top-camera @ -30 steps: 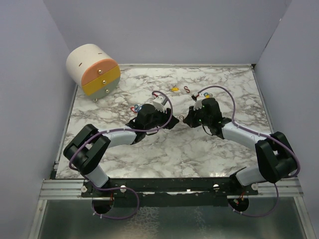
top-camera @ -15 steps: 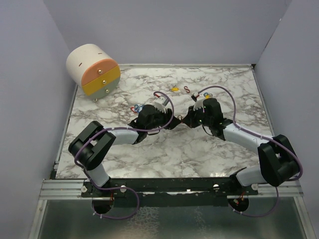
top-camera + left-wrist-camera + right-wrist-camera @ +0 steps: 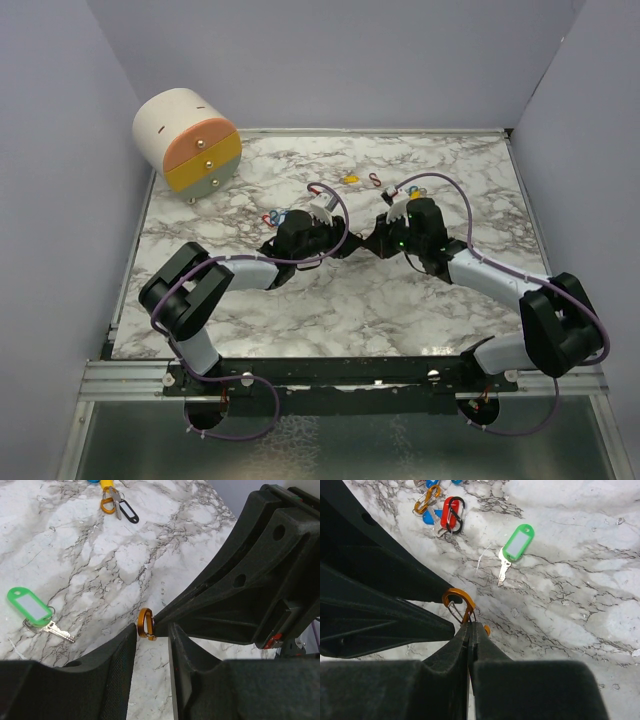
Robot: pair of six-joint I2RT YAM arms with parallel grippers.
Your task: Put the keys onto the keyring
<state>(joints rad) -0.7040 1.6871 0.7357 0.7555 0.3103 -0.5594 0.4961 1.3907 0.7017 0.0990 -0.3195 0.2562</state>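
Note:
The wire gate is closing the orange clip's loop, so my left gripper will hold the loop while my right gripper takes hold again of the clip's middle [image 3: 468, 616] to open the gate.
My right gripper [image 3: 470, 626] is shut on an orange carabiner clip [image 3: 458, 601] and holds it just above the marble. My left gripper [image 3: 152, 631] is open, with its jaws on either side of that clip [image 3: 145, 624], tip to tip with the right gripper. In the top view the left gripper [image 3: 348, 243] and the right gripper [image 3: 375, 240] meet at mid-table. A green key tag [image 3: 518, 541] with a metal key lies flat close by and also shows in the left wrist view [image 3: 27, 605]. A red tag [image 3: 451, 507], a blue tag [image 3: 431, 517] and another orange clip [image 3: 427, 499] lie together.
A round set of drawers [image 3: 188, 140] stands at the back left. A yellow tag [image 3: 349, 179] and a red wire clip [image 3: 375, 180] lie at the back middle. A black tag [image 3: 129, 511] with an orange clip [image 3: 107, 505] lies beyond the right gripper.
My left gripper has moved right and my right gripper slightly left, so their tips now meet around the orange clip.

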